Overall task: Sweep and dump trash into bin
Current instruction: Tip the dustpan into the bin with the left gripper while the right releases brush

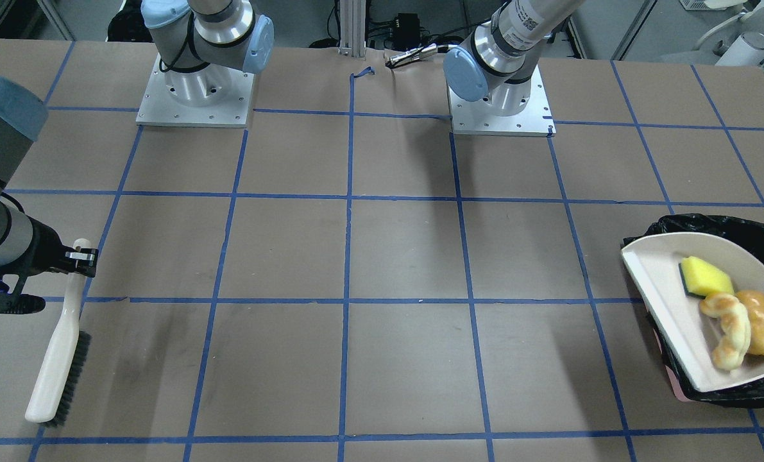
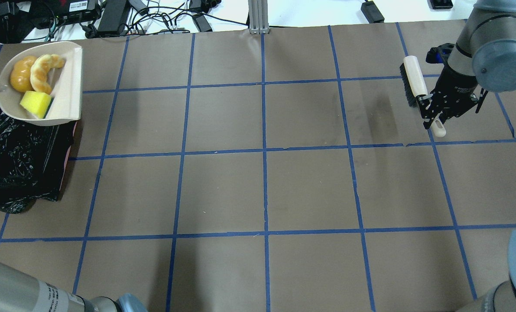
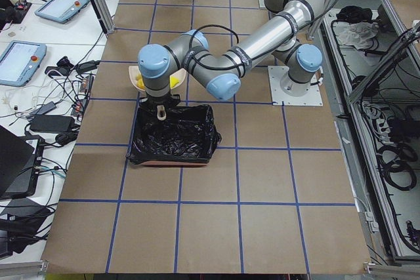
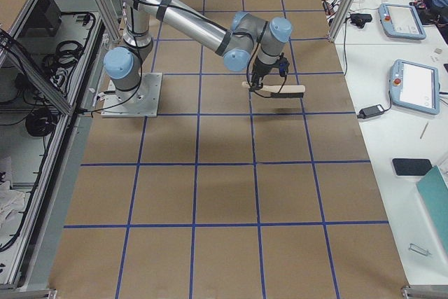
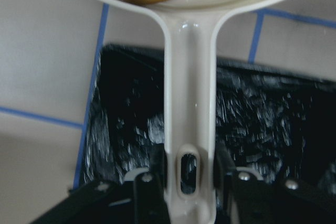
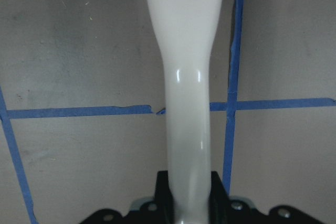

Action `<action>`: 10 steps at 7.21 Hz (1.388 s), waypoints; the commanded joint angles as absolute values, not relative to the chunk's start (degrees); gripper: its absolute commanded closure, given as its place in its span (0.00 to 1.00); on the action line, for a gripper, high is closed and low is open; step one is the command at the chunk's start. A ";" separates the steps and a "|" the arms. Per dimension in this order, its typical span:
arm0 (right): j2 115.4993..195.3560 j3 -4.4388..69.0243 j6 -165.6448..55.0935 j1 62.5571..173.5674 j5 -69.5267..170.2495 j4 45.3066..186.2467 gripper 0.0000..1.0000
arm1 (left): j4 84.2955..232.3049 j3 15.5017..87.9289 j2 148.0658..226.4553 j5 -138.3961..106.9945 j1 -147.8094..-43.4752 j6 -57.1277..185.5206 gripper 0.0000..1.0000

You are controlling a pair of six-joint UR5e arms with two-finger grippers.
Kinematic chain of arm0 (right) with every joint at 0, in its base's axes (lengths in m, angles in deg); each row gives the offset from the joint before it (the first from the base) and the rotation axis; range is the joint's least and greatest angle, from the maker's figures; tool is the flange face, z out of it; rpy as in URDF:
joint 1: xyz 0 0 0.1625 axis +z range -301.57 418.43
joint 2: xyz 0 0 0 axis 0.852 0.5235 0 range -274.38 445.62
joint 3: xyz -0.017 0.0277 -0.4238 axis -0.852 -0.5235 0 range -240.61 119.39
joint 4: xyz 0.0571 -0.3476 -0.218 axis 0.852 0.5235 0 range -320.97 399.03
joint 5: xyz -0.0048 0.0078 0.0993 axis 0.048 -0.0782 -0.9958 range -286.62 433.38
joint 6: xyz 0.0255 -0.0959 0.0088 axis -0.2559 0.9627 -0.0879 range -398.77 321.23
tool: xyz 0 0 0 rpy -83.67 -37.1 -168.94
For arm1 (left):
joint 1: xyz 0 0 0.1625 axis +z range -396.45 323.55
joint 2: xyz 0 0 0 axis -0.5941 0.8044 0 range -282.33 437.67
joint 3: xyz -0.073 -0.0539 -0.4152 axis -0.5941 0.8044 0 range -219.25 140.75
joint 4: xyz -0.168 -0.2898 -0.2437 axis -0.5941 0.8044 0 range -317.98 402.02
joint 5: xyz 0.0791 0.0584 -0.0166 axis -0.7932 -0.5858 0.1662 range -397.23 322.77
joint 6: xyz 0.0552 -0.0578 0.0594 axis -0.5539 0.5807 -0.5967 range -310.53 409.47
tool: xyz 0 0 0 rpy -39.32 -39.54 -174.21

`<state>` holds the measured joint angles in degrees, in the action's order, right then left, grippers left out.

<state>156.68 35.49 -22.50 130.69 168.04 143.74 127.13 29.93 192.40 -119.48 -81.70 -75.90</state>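
Observation:
I should set the brush down with my right gripper on the table (image 1: pixel 70 339) alongside the blue tape line, with the brush's handle by the tape crossing.
My left gripper (image 5: pixel 186 179) is shut on the handle of a beige dustpan (image 2: pixel 65 82), held above the far end of the bin (image 2: pixel 19 156), a box lined with a black bag. In the pan lie the pale cream curved slice (image 2: pixel 43 71), the yellow-green wedge (image 2: pixel 36 103) and the golden-brown lump (image 2: pixel 20 76), all near the handle end. In the front view the pan (image 1: pixel 661 282) overlaps the bin (image 1: pixel 709 231). My right gripper (image 2: pixel 433 110) is shut on the white handle of a black-bristled brush (image 2: pixel 413 80), held just above the table at the far right.
The table is brown paper with a blue tape grid (image 2: pixel 264 151). Both arm bases (image 1: pixel 195 90) stand at the robot's edge. Cables and devices (image 2: pixel 110 17) lie beyond the far edge. A pink edge (image 1: pixel 680 388) shows at the bin's base.

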 commanded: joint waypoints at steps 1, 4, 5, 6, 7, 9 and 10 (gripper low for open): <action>156.20 38.33 -21.72 130.41 169.53 148.59 1.00 | 126.67 27.20 193.85 -124.92 -78.46 -89.58 0.91; 155.15 40.11 -20.76 129.72 168.84 151.18 1.00 | 120.95 26.93 194.47 -128.29 -78.28 -100.46 0.94; 154.79 40.02 -20.23 128.40 168.75 151.53 1.00 | 119.99 26.58 194.65 -128.38 -78.02 -101.43 0.94; 154.79 40.02 -19.71 128.13 168.66 151.70 1.00 | 117.46 25.97 195.43 -128.38 -78.02 -104.23 0.94; 154.79 40.11 -19.88 128.13 168.57 151.71 1.00 | 114.56 25.87 195.96 -128.46 -78.02 -107.39 0.94; 154.70 40.02 -19.62 128.13 168.31 151.36 1.00 | 108.41 26.75 195.97 -129.51 -79.33 -112.32 0.94; 154.35 40.11 -19.53 128.13 168.31 151.35 1.00 | 106.99 27.10 195.71 -129.95 -80.82 -115.30 0.94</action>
